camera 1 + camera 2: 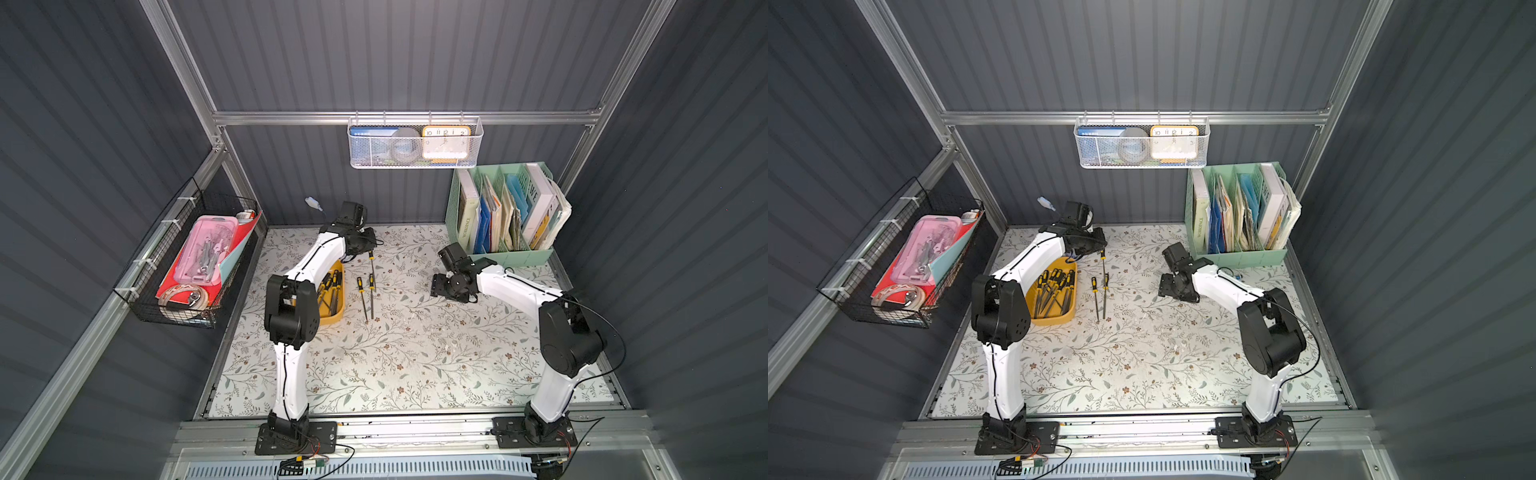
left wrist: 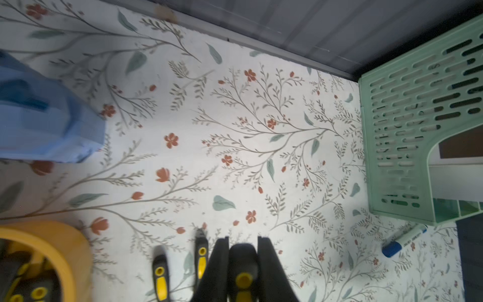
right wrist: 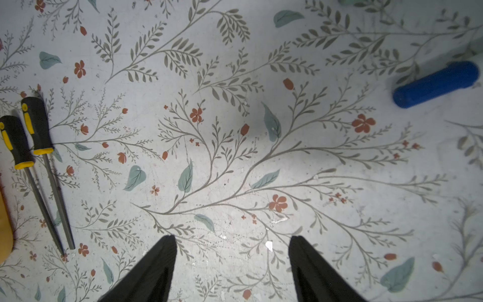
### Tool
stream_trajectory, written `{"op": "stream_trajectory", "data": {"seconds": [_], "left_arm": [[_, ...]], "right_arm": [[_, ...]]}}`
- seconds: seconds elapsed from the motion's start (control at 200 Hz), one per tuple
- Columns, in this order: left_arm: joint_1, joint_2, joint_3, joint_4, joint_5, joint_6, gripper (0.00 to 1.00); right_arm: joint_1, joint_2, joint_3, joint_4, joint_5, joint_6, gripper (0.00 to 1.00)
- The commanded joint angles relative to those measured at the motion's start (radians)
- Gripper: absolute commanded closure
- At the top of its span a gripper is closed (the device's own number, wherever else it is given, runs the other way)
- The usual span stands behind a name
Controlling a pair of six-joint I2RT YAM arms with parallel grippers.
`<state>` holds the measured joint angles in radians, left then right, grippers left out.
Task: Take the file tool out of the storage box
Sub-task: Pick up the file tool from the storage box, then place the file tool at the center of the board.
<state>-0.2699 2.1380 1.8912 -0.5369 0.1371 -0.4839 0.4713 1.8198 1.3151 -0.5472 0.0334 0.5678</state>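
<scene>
Next, I let go of the file tool in my left gripper, now past the box's far corner, on the table (image 1: 380,296), beside the loose file that lies farther from the storage box.
The mustard-yellow storage box (image 1: 335,314) (image 1: 1054,319) lies left of the table's middle, partly under my left arm, with several black-and-yellow file tools inside. Its rim shows in the left wrist view (image 2: 65,235). My left gripper (image 2: 243,239) (image 1: 365,246) is past the box's far right corner, shut on the black-and-yellow handle of one file tool (image 2: 243,264) (image 1: 1102,255). Two more files (image 1: 360,286) (image 1: 371,282) lie side by side on the table right of the box, with nothing holding them. My right gripper (image 3: 232,239) (image 1: 436,286) hovers open over bare table, right of those files.
A mint-green file organiser (image 1: 503,216) (image 2: 418,117) stands at the back right, with a blue-capped marker (image 2: 402,240) (image 3: 436,83) lying in front of it. A black wire basket (image 1: 187,266) hangs on the left wall. A white mesh basket (image 1: 415,143) hangs on the back rail.
</scene>
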Motion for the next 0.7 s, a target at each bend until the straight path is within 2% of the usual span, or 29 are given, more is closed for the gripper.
{"op": "stream_trajectory", "data": {"seconds": [0.0, 0.21, 0.695], "left_arm": [[-0.017, -0.012, -0.043, 0.061, -0.013, -0.062, 1.00], [-0.079, 0.057, -0.061, 0.057, -0.078, -0.039, 1.00], [-0.088, 0.109, -0.189, 0.132, -0.108, -0.024, 1.00]], "right_arm": [[0.001, -0.030, -0.011, -0.013, 0.023, 0.002, 0.26], [0.000, -0.027, -0.010, -0.009, 0.033, -0.010, 0.27], [0.000, -0.062, -0.057, -0.006, 0.050, -0.012, 0.27]]}}
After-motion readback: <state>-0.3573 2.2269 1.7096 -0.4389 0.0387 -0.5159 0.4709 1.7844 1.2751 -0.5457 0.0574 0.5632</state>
